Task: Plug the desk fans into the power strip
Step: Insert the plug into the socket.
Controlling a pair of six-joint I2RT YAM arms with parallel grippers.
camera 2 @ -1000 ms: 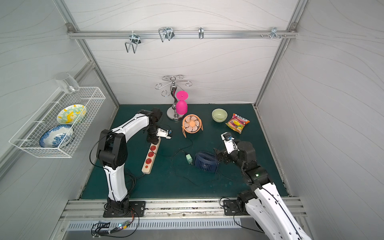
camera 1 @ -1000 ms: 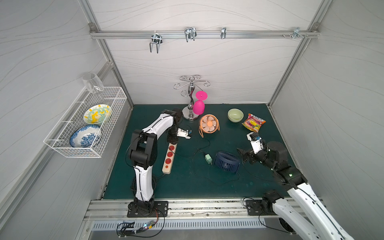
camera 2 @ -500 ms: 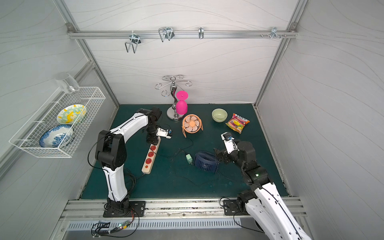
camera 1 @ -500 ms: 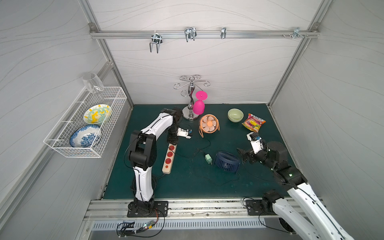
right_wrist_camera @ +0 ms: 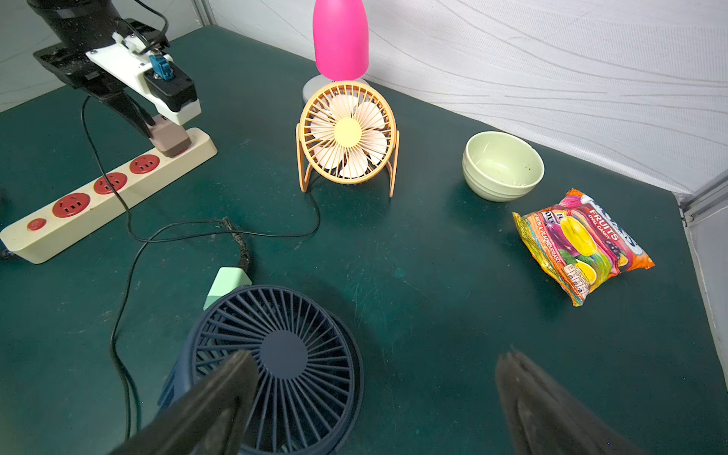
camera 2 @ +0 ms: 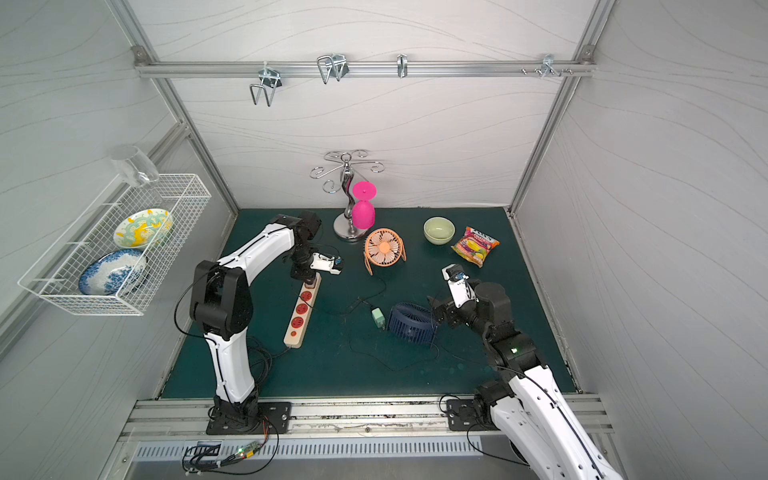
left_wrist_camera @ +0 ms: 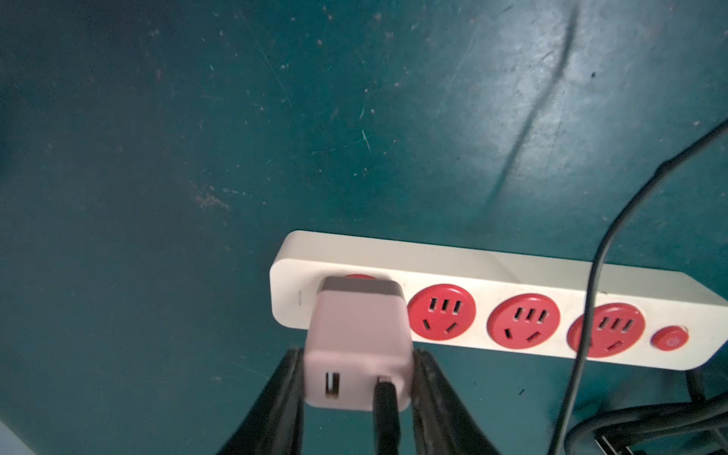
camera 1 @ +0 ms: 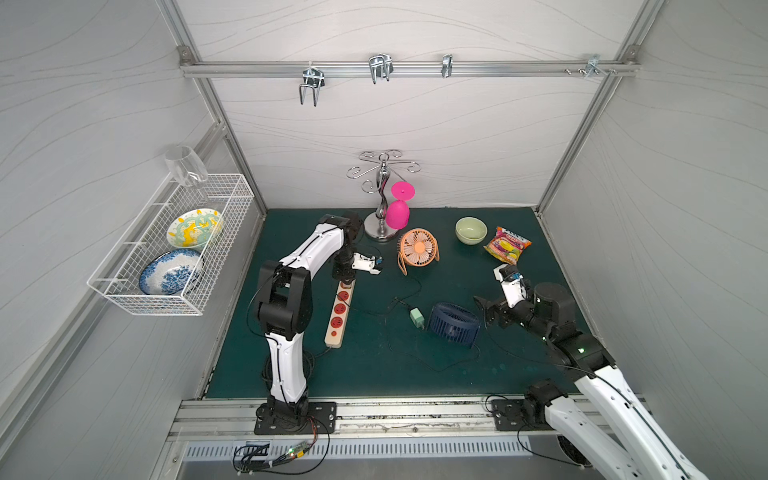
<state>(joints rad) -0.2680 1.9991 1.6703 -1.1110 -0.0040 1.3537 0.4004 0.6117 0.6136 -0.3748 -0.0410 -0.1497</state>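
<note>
I should close my right gripper on the sides of the green adapter (camera 1: 418, 321) (right_wrist_camera: 217, 292) next to the dark blue fan, near the end of the adapter away from its cord.
The cream power strip (left_wrist_camera: 472, 272) lies on the green mat (camera 1: 374, 365), with its red sockets in a row. A pink plug adapter (left_wrist_camera: 358, 335) stands in the end socket farthest from the red button. My left gripper (left_wrist_camera: 358, 354) is shut on it, one finger on each side. A thin black cord runs from the adapter to the orange desk fan (right_wrist_camera: 346, 132). My right gripper (right_wrist_camera: 376, 366) hangs open and empty beside a dark blue fan (right_wrist_camera: 283, 350). That fan's green adapter (right_wrist_camera: 226, 283) lies loose on the mat.
A green bowl (camera 1: 471, 230) and a candy bag (camera 1: 508, 245) sit at the back right. A pink glass (camera 1: 397, 212) hangs on a metal stand behind the orange fan. A wire basket (camera 1: 124, 286) with plates hangs on the left wall. Cords trail across the mat's middle.
My left gripper's jaws have closed in onto the pink adapter. My left arm has shifted slightly up and back, my right arm has not visibly shifted, and the fans stay where they were.
</note>
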